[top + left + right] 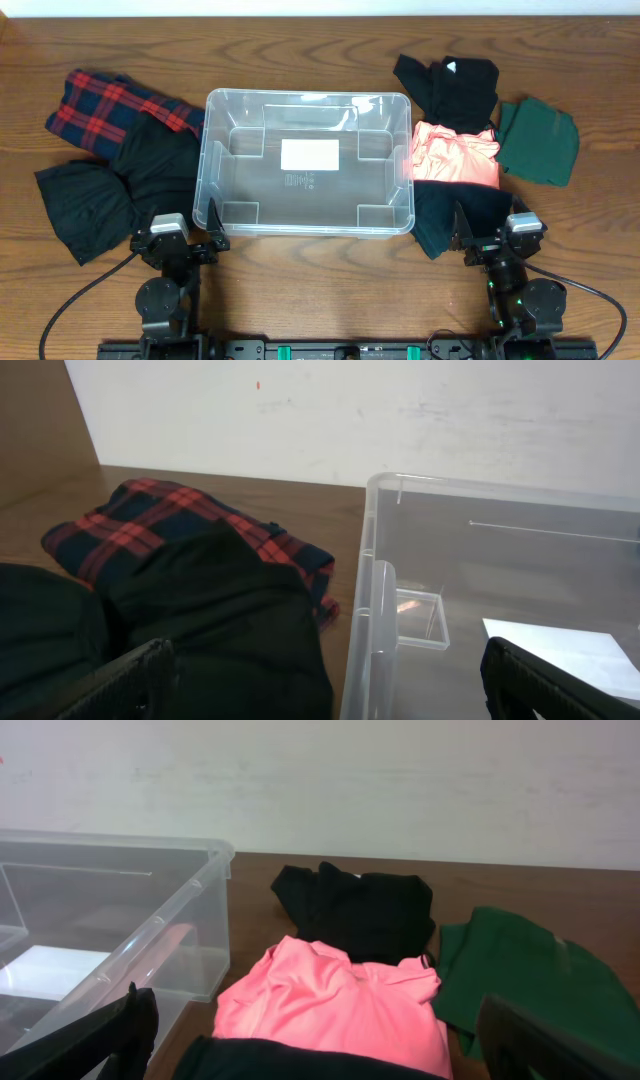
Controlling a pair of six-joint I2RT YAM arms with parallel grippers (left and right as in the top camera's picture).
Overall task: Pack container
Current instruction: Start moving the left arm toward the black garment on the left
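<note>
The robot's left hand will next grab the outer edge of the black garment (pixel 57 217) near the plaid garment, at the end farthest from the clear plastic container.
The clear plastic container (pixel 213 160) sits mid-table with a white label (pixel 309 153) on its base and nothing inside. It also shows in the left wrist view (pixel 372 610) and the right wrist view (pixel 150 935). My left gripper (pixel 186 240) is open and empty at the container's front left corner, over a black garment (pixel 150 165). My right gripper (pixel 497 235) is open and empty at the front right, over a dark garment (pixel 445 215). A pink garment (pixel 455 155) lies right of the container and shows in the right wrist view (pixel 340 1000).
A red and navy plaid garment (pixel 105 105) lies at the far left, with another black garment (pixel 80 205) in front. A black garment (pixel 450 85) and a dark green one (pixel 540 140) lie at the far right. A white wall stands behind the table.
</note>
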